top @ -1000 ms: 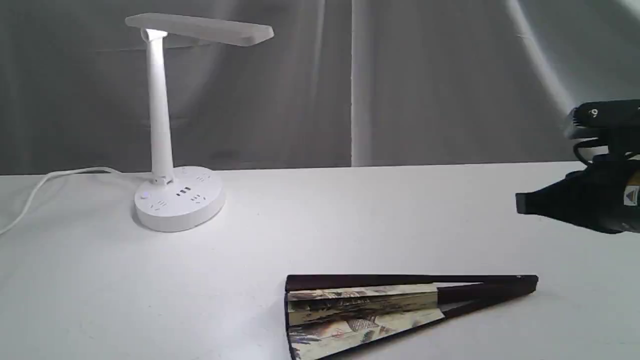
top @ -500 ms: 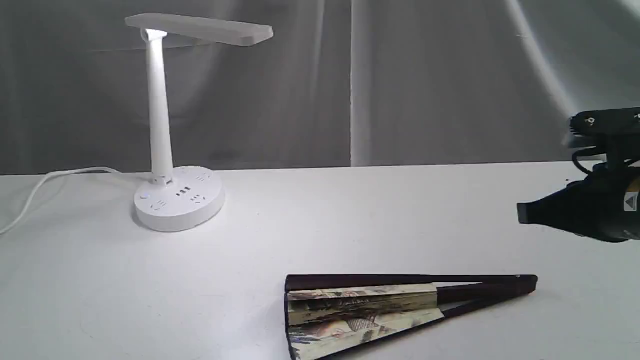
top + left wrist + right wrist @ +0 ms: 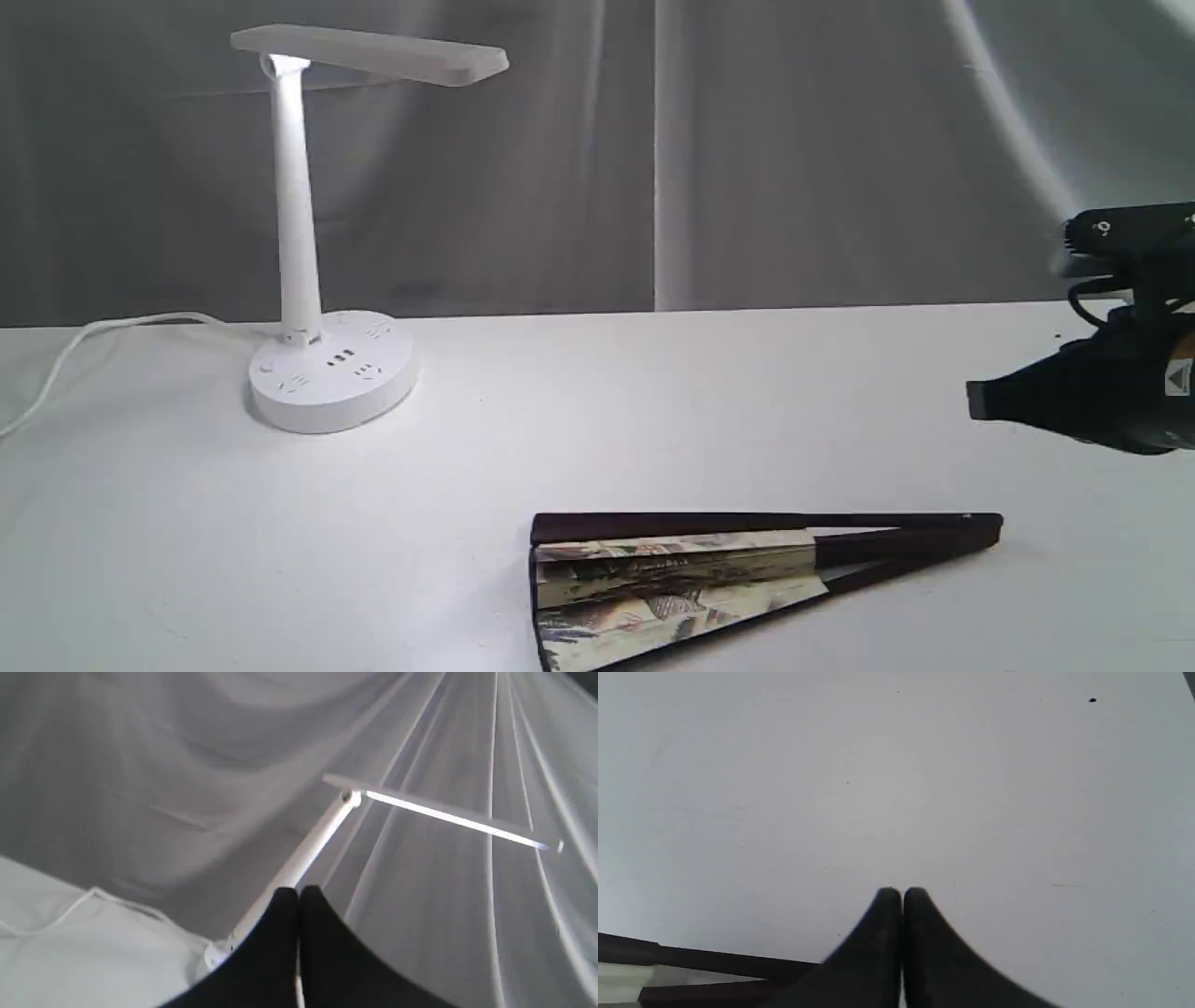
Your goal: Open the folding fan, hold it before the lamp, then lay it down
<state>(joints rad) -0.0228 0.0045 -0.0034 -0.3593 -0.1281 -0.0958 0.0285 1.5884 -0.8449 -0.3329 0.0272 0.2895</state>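
Note:
The folding fan has a far-side maroon guard [image 3: 737,522]. My right gripper goes to the middle of that guard next and closes on it there.
The folding fan [image 3: 691,579] lies on the table near the front, spread only a little, its maroon ribs meeting at the right end; a maroon guard [image 3: 714,961] shows in the right wrist view. The lit white lamp [image 3: 301,233] stands at the back left. My right gripper [image 3: 976,399] hovers shut and empty at the right edge, above and just right of the fan's rib end; its fingers press together [image 3: 901,893]. The left gripper [image 3: 298,891] is shut and empty, pointing toward the lamp's stem [image 3: 303,851]; it is out of the exterior view.
The lamp's white cord [image 3: 65,359] runs off the left edge of the white table [image 3: 653,411]. A grey curtain [image 3: 794,149] hangs behind the table.
The right gripper dropped slightly over the first half second and then held. The lamp stayed in place. The fan has not moved.

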